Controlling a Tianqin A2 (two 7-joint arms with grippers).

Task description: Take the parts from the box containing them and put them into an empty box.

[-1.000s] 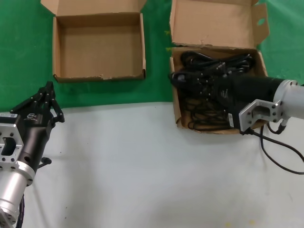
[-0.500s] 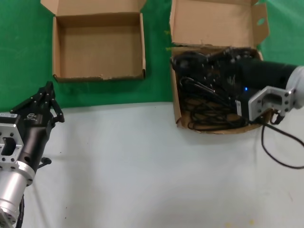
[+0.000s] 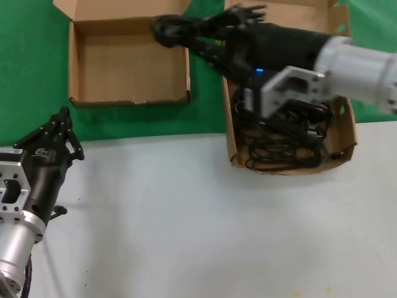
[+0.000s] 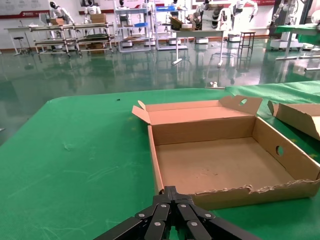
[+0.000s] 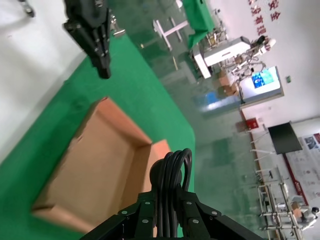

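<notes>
Next, my right gripper lets go of the black power cords across the empty box's front side [image 3: 102, 95] [image 5: 91, 131], near my left gripper.
My right gripper [image 3: 200, 38] is shut on a bundle of black power cords [image 3: 169, 29], held in the air over the right rim of the empty box [image 3: 127, 62]. In the right wrist view the cord loops [image 5: 172, 167] stick out past the shut fingers [image 5: 142, 212], with the empty box [image 5: 95, 170] below. More looped cords [image 3: 282, 139] lie in the box containing them [image 3: 231, 146], whose tall lid flap is partly hidden by my right arm. My left gripper [image 3: 62, 119] is shut and idle near the left table edge, its tip [image 4: 172, 192] just short of the empty box's ragged front wall [image 4: 250, 192].
The empty box sits on green cloth [image 3: 31, 68] at the back; the full one lies partly on the white tabletop. The white tabletop [image 3: 186, 217] fills the front. The edge of the second box [image 4: 300, 115] shows beside the empty one in the left wrist view. My left gripper [image 5: 95, 35] appears close by, at the upper left of the right wrist view.
My right arm has lifted a cord bundle out of the full box and swung it left, up to the right rim of the empty box. The left arm has not moved.
</notes>
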